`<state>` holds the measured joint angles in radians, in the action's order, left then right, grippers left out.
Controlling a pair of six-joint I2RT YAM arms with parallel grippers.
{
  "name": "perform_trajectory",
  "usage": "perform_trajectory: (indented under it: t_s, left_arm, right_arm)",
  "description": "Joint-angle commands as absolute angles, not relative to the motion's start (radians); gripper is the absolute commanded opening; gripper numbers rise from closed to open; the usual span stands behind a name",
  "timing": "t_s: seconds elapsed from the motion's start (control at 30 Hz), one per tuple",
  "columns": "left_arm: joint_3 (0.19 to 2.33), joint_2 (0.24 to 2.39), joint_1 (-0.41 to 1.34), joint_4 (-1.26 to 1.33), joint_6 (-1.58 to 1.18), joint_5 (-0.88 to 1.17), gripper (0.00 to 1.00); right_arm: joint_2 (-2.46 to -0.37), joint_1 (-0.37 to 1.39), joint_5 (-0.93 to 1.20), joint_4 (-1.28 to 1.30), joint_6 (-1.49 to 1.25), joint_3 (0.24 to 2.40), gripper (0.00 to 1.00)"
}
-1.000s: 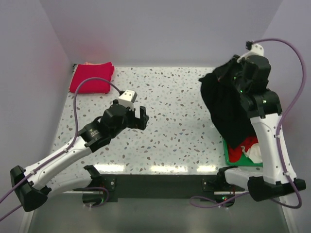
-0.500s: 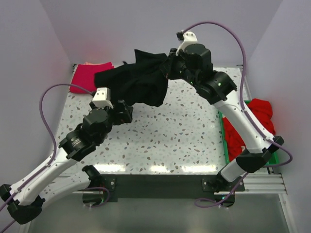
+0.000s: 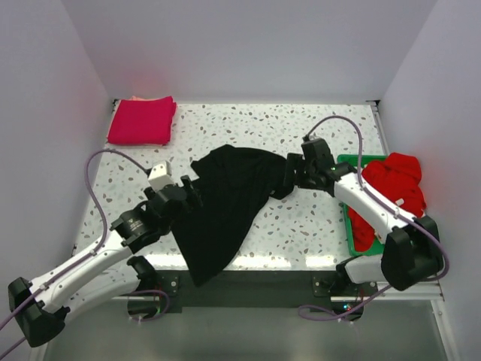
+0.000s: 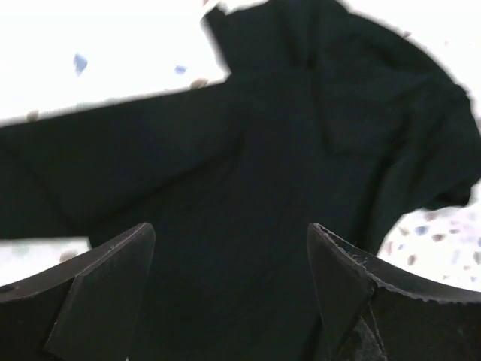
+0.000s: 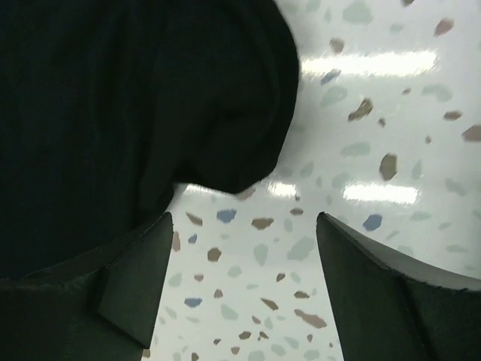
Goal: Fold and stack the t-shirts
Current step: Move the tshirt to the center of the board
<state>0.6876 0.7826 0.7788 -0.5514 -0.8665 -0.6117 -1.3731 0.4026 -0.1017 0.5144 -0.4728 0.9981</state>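
Observation:
Next, my right gripper needs to go to the black t-shirt's far middle part (image 3: 228, 171), just in from its far edge, and close on the cloth there.
A large black t-shirt (image 3: 225, 203) lies loosely spread across the middle of the table, its lower end hanging over the near edge. My left gripper (image 3: 189, 192) is at its left edge, open, with black cloth (image 4: 301, 150) under the spread jaws (image 4: 229, 241). My right gripper (image 3: 291, 174) is at the shirt's right edge, open over bare table (image 5: 244, 226), with the shirt's rounded edge (image 5: 150, 113) just ahead and to the left. A folded magenta-pink t-shirt (image 3: 141, 120) sits at the far left corner, a peach edge showing behind it. A bright red t-shirt (image 3: 391, 184) is heaped on the right.
A green tray (image 3: 351, 229) at the right edge holds the red heap. White walls close in the table on the left, back and right. The speckled tabletop (image 3: 301, 128) shows between the black shirt and the far wall.
The right arm swung the black t-shirt from above the tray across to the table's middle, lowered it and opened its jaws. The left gripper came in to the shirt's left edge.

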Motion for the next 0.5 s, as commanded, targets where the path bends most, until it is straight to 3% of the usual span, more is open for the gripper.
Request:
perform_trajectory:
  t_s: [0.0,0.23,0.47]
  left_arm:
    - [0.580,0.752,0.773,-0.669,-1.171,-0.632,0.86]
    - [0.408,0.825,0.773,-0.588,-1.336,-0.479,0.80]
    - [0.414,1.008,0.767,-0.509,-1.407,-0.573,0.83]
  right_arm:
    - [-1.252,0.432,-0.037,0.335,-0.525,0.885,0.80]
    - [-1.339,0.451,-0.054,0.287,-0.503,0.848,0.80]
    - [-1.440,0.497,-0.115,0.265,-0.477,0.962,0.80]
